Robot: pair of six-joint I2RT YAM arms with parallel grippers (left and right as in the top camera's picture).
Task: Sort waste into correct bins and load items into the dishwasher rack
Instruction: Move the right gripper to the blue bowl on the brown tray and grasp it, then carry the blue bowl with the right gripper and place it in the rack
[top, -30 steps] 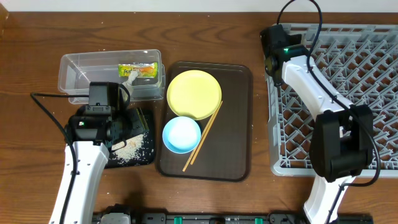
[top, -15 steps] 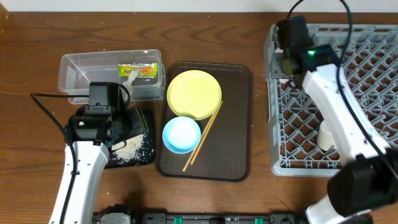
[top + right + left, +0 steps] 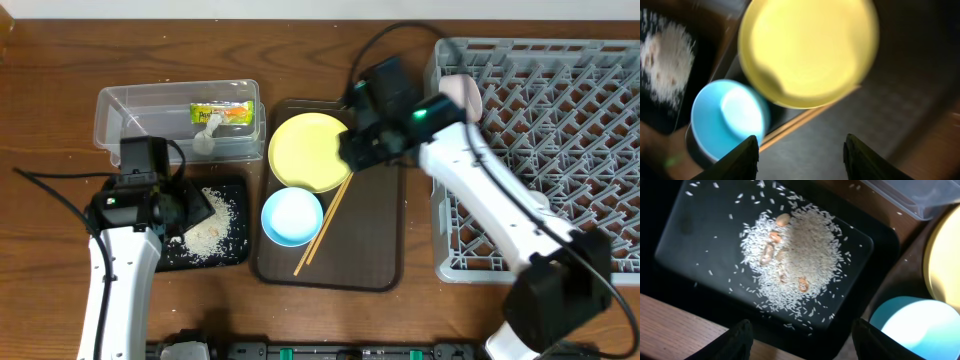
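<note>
The robot's right gripper will go to the light blue bowl next and close on the bowl's rim (image 3: 320, 211) (image 3: 763, 131) next to the wooden chopsticks.
The yellow plate (image 3: 308, 150), light blue bowl (image 3: 291, 216) and wooden chopsticks (image 3: 325, 230) lie on the dark brown serving tray (image 3: 375, 250). My right gripper (image 3: 358, 150) is open and empty, hovering over the tray by the plate's right edge. The right wrist view shows the plate (image 3: 807, 50), bowl (image 3: 725, 120) and chopsticks (image 3: 805, 122) ahead of the right gripper's fingers (image 3: 802, 160). My left gripper (image 3: 192, 208) is open and empty over the black tray (image 3: 225, 255), which holds rice scraps (image 3: 212, 225). The left wrist view shows its fingers (image 3: 805, 345) and the rice scraps (image 3: 800, 255). The snack wrapper (image 3: 222, 112) and tissue (image 3: 207, 128) lie in the clear tub (image 3: 120, 115).
The grey dishwasher rack (image 3: 560, 130) fills the right side. A pale white rounded item (image 3: 460, 92) sits in its near-left top corner. The right arm stretches from the rack's front across its left edge. The white cup is only partly in view in the rack, beneath the right arm.
My right arm swung left from the rack's corner to over the brown tray beside the yellow plate. My left arm pulled back to the left, uncovering more of the rice on the black tray.
</note>
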